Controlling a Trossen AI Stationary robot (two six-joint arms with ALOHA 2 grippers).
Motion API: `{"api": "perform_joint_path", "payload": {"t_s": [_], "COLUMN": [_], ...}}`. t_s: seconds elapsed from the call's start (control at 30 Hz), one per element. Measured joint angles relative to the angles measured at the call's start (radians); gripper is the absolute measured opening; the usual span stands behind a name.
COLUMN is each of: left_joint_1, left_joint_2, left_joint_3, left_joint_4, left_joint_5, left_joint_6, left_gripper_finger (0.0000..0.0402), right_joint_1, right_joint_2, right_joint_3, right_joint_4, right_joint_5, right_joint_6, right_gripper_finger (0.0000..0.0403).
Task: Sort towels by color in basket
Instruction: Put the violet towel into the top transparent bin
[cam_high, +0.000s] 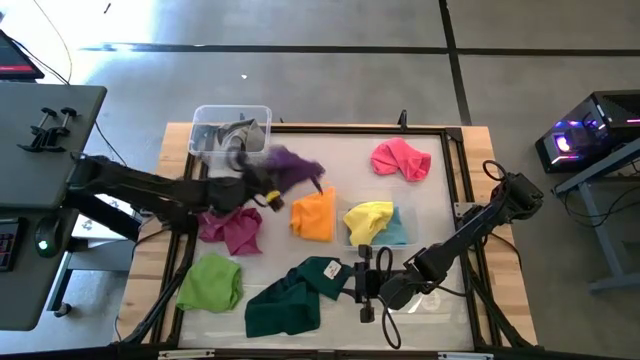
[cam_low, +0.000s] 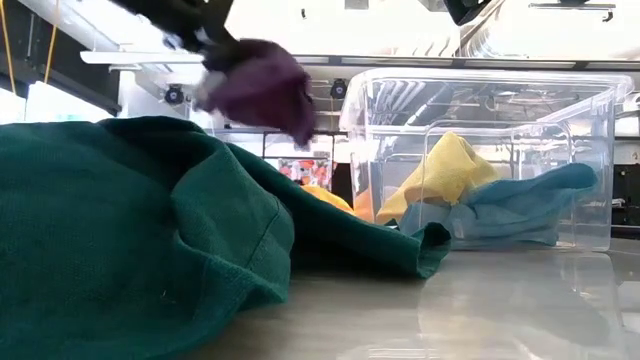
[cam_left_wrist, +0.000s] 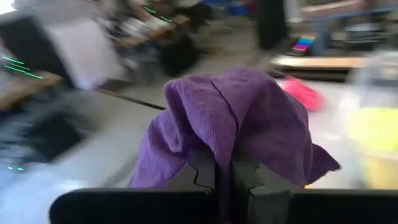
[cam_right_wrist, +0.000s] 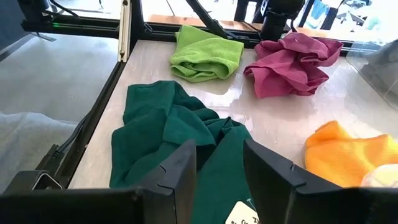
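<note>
The left gripper I have will put the purple towel down on top of the grey towel in the far clear bin (cam_high: 241, 136).
My left gripper (cam_high: 262, 186) (cam_left_wrist: 224, 167) is shut on the purple towel (cam_high: 292, 166) (cam_low: 262, 88), high over the table's middle left. My right gripper (cam_high: 361, 283) (cam_right_wrist: 217, 174) is open, with its fingers standing over the right edge of the dark green towel (cam_high: 288, 298) (cam_right_wrist: 168, 124), which lies crumpled near the near edge. Whether they touch it I cannot tell. The orange towel (cam_high: 315, 215), magenta towel (cam_high: 232, 228), lime green towel (cam_high: 212, 282) and pink towel (cam_high: 400, 158) lie bunched on the table. The yellow towel (cam_high: 366, 218) and light blue towel (cam_high: 398, 232) lie in a clear bin (cam_low: 590, 150). My left gripper pinches a bunched fold of the purple towel (cam_left_wrist: 225, 146) between its two shut fingers, coming from the table's left. How many layers it has does not show. The towel is lifted clear of the table and bulges out past the fingertips, its loose ends hanging slack (cam_low: 290, 120).
A second clear bin (cam_high: 205, 118) stands at the far left corner with the grey towel (cam_high: 240, 132) in it. A raised dark frame (cam_high: 455, 180) runs around the table top. Bare table shows between the pink towel and the purple one, and at the near right corner.
</note>
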Motion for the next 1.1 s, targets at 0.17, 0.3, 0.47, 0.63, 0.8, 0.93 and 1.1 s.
{"api": "perform_joint_path", "payload": {"t_s": [0.17,0.3,0.47,0.63,0.8,0.93,1.1], "left_joint_1": [0.003,0.053,0.232,0.526,0.798,0.934,0.99], "left_joint_2": [-0.152,-0.239,-0.322,-0.335,-0.263,-0.169,-0.06], "left_joint_3": [0.031,0.034,0.034,0.034,0.056,0.105,0.16], "left_joint_4": [-0.125,-0.257,-0.499,-0.657,-0.694,-0.71,-0.747], "left_joint_5": [-0.247,-0.331,-0.214,0.139,0.433,0.515,0.616], "left_joint_6": [0.146,0.134,-0.093,-0.217,-0.143,-0.091,0.013], "left_gripper_finger": [0.0001,0.0001,0.0001,0.0,0.0,0.0007,0.0064], "right_joint_1": [0.0,0.0,-0.003,-0.012,-0.031,-0.044,-0.047], "right_joint_2": [0.0,0.0,0.0,0.0,0.0,0.0,0.0], "right_joint_3": [0.0,0.0,0.0,0.0,0.0,0.0,0.0], "right_joint_4": [0.002,0.007,0.009,0.01,0.01,0.01,0.01], "right_joint_5": [0.0,0.0,0.0,0.0,0.0,0.0,0.0], "right_joint_6": [0.0,-0.006,-0.018,-0.024,-0.026,-0.026,-0.024], "right_gripper_finger": [0.0128,0.0128,0.0128,0.0128,0.0128,0.0128,0.0128]}}
